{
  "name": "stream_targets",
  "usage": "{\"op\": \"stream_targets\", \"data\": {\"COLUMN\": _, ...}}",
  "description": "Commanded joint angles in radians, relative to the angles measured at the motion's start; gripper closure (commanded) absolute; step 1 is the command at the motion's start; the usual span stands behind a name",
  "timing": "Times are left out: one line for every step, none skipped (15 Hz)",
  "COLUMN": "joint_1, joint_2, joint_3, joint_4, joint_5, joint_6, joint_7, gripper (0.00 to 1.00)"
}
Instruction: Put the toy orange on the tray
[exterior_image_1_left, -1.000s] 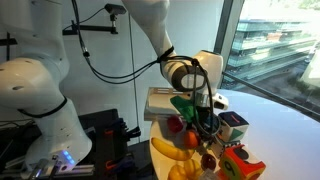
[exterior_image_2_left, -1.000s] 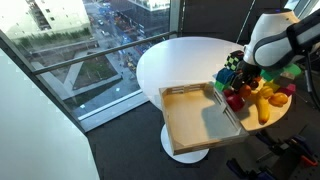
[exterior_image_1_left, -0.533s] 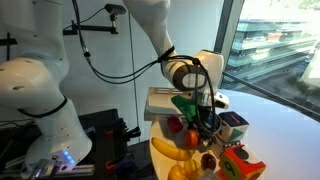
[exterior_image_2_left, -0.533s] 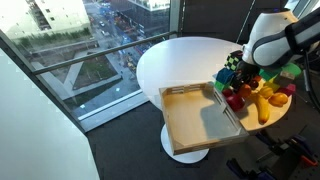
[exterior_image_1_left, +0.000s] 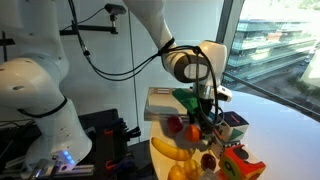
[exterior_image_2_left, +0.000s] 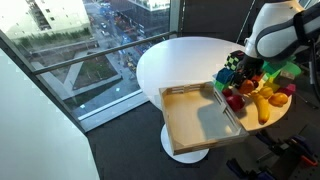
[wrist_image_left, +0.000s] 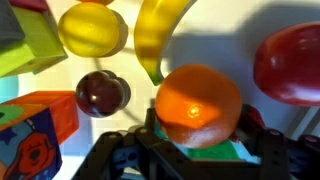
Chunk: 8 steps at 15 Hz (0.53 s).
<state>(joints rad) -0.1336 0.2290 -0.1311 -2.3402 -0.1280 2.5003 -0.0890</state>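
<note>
Next, I release the toy orange on the pale wooden tray (exterior_image_1_left: 186, 107), just past the red apple.
In the wrist view the toy orange (wrist_image_left: 197, 103) sits between my gripper's (wrist_image_left: 198, 150) dark fingers, which are shut on its sides. Below it lie the table and the other fruit. In both exterior views the gripper (exterior_image_1_left: 205, 118) (exterior_image_2_left: 247, 80) hangs over the pile of toys at the table's edge. The pale wooden tray (exterior_image_2_left: 172, 125) lies flat and empty beside the pile, a short way from the gripper. It also shows behind the arm in an exterior view (exterior_image_1_left: 157, 104). The orange itself is plain to see in the exterior views.
Around the orange lie a yellow banana (wrist_image_left: 160, 35), a yellow round fruit (wrist_image_left: 92, 30), a dark red plum (wrist_image_left: 102, 93), a red apple (wrist_image_left: 290, 62) and colourful cube boxes (wrist_image_left: 35, 130). The round white table (exterior_image_2_left: 175, 60) stands by a window. The white base of my own arm stands nearby.
My gripper has risen a little above the toy pile with the orange in it. The tray and the other toys have not moved.
</note>
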Motion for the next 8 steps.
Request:
{"op": "stream_targets", "data": {"joint_1": 0.009, "joint_2": -0.061, "joint_3": 0.010, "joint_4": 0.011, "joint_5": 0.022, "joint_6": -0.074, "joint_7": 0.012, "gripper": 0.47}}
{"op": "stream_targets", "data": {"joint_1": 0.013, "joint_2": -0.070, "joint_3": 0.012, "joint_4": 0.015, "joint_5": 0.023, "joint_6": -0.087, "joint_7": 0.018, "gripper": 0.47}}
{"op": "stream_targets", "data": {"joint_1": 0.016, "joint_2": -0.076, "joint_3": 0.016, "joint_4": 0.021, "joint_5": 0.025, "joint_6": -0.100, "joint_7": 0.021, "gripper": 0.47}}
{"op": "stream_targets", "data": {"joint_1": 0.022, "joint_2": -0.081, "joint_3": 0.020, "joint_4": 0.031, "joint_5": 0.027, "joint_6": -0.116, "joint_7": 0.030, "gripper": 0.47}}
{"op": "stream_targets", "data": {"joint_1": 0.028, "joint_2": -0.083, "joint_3": 0.024, "joint_4": 0.040, "joint_5": 0.026, "joint_6": -0.128, "joint_7": 0.041, "gripper": 0.47}}
{"op": "stream_targets", "data": {"joint_1": 0.033, "joint_2": -0.086, "joint_3": 0.028, "joint_4": 0.048, "joint_5": 0.029, "joint_6": -0.137, "joint_7": 0.048, "gripper": 0.47}}
{"op": "stream_targets", "data": {"joint_1": 0.041, "joint_2": -0.085, "joint_3": 0.033, "joint_4": 0.060, "joint_5": 0.027, "joint_6": -0.145, "joint_7": 0.063, "gripper": 0.47}}
{"op": "stream_targets", "data": {"joint_1": 0.048, "joint_2": -0.082, "joint_3": 0.037, "joint_4": 0.074, "joint_5": 0.028, "joint_6": -0.156, "joint_7": 0.075, "gripper": 0.47}}
